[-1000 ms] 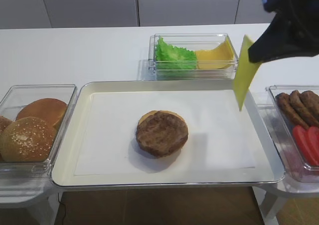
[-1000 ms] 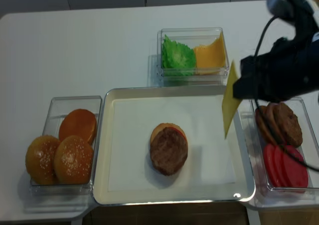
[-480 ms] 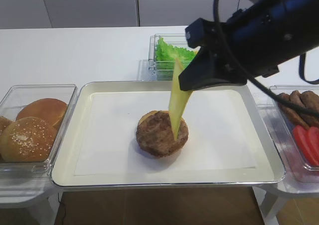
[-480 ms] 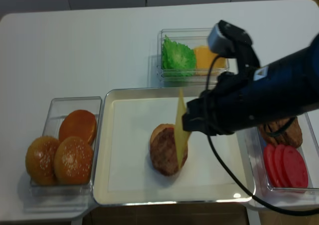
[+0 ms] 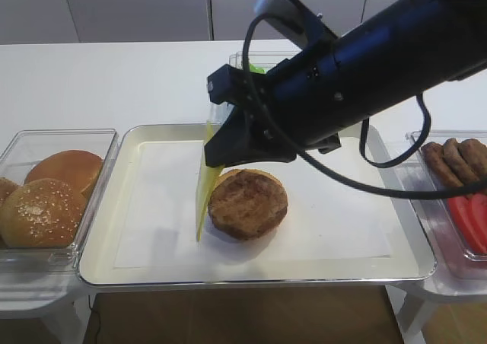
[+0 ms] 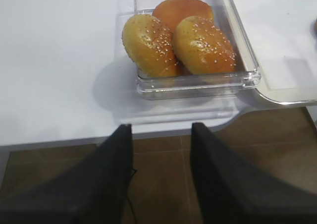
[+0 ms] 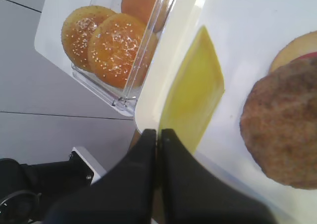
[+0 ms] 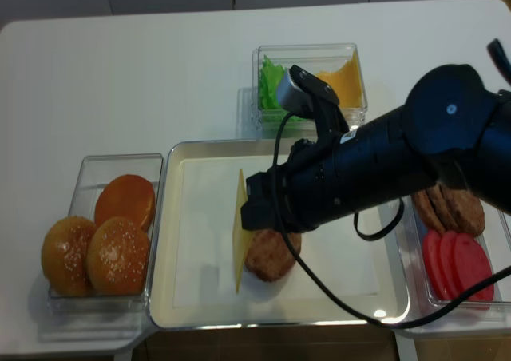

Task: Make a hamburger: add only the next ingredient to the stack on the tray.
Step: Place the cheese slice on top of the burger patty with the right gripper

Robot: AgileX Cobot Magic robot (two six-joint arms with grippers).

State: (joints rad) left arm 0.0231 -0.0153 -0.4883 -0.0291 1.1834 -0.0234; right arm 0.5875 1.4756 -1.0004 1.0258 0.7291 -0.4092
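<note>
My right gripper is going to put the yellow cheese slice down flat on top of the round brown patty (image 8: 269,240) (image 7: 291,114).
A thin yellow cheese slice (image 5: 204,195) hangs on edge just left of the stack, and my right gripper (image 5: 215,155) is shut on its top corner. In the right wrist view the slice (image 7: 194,92) dangles below the closed fingertips (image 7: 159,133) over the white paper. The stack is a round brown patty (image 5: 247,203) on a tan bun half (image 7: 293,50), in the middle of the silver tray (image 5: 152,262). The slice's lower tip is near the paper, beside the patty (image 8: 270,255). My left gripper (image 6: 161,130) is open with nothing in it, off the table's front edge by the bun bin.
A clear bin of seeded buns (image 5: 46,195) stands left of the tray. A bin with lettuce and cheese slices (image 8: 315,77) sits behind it, partly hidden by the right arm. On the right, another bin (image 8: 455,241) holds round patties and tomato slices.
My right arm swept left across the tray with the cheese slice, from the tray's right edge, past the patty, to its left side. The slice now hangs lower.
</note>
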